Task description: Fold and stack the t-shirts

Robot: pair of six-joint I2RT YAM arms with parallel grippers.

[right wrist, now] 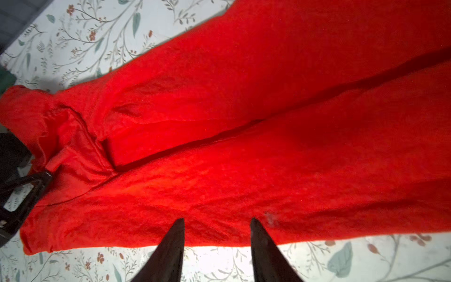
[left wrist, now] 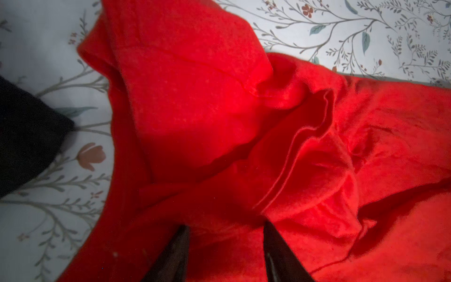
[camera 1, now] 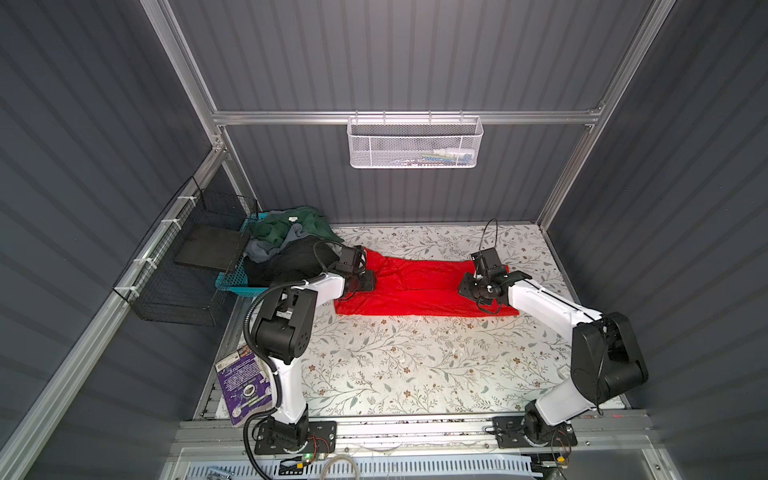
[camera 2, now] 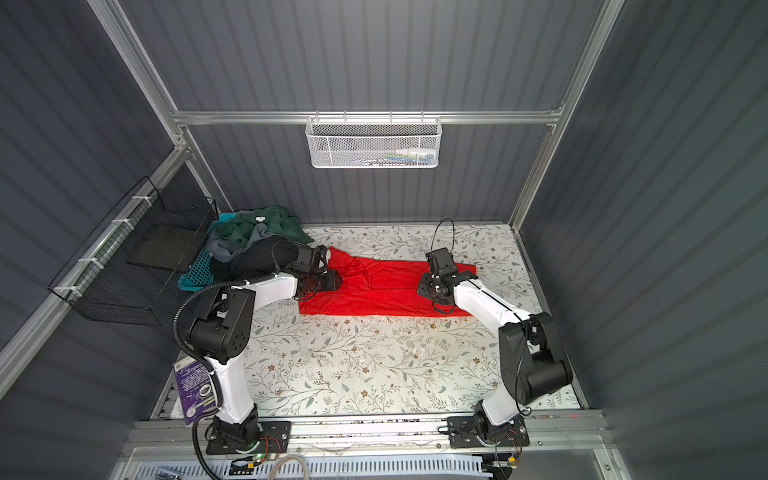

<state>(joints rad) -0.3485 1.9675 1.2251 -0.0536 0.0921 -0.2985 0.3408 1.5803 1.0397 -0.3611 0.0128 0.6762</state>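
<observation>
The end of the red t-shirt's sleeve is bunched in folds under my left gripper, so I should grab the t-shirt's outer edge (left wrist: 116,188) and pull it toward the back.
A bright red t-shirt (camera 1: 415,286) (camera 2: 382,286) lies in a long folded strip across the back of the flowered table. My left gripper (camera 1: 368,283) (camera 2: 332,282) sits low over its left, rumpled sleeve end. In the left wrist view its fingers stand apart, open (left wrist: 225,225), with red cloth (left wrist: 195,109) beneath them. My right gripper (camera 1: 467,286) (camera 2: 426,286) is over the right end. It is open (right wrist: 217,219), tips just past the shirt's (right wrist: 268,122) near edge. Dark green (camera 1: 291,224), grey (camera 1: 266,249) and black (camera 1: 291,262) t-shirts are heaped at the back left.
The heap fills a teal plastic basket (camera 1: 232,278) (camera 2: 195,270) at the table's back left corner. A black wire basket (camera 1: 183,270) hangs on the left wall and a white mesh basket (camera 1: 415,143) on the back rail. A purple booklet (camera 1: 245,382) lies by the left arm's base.
</observation>
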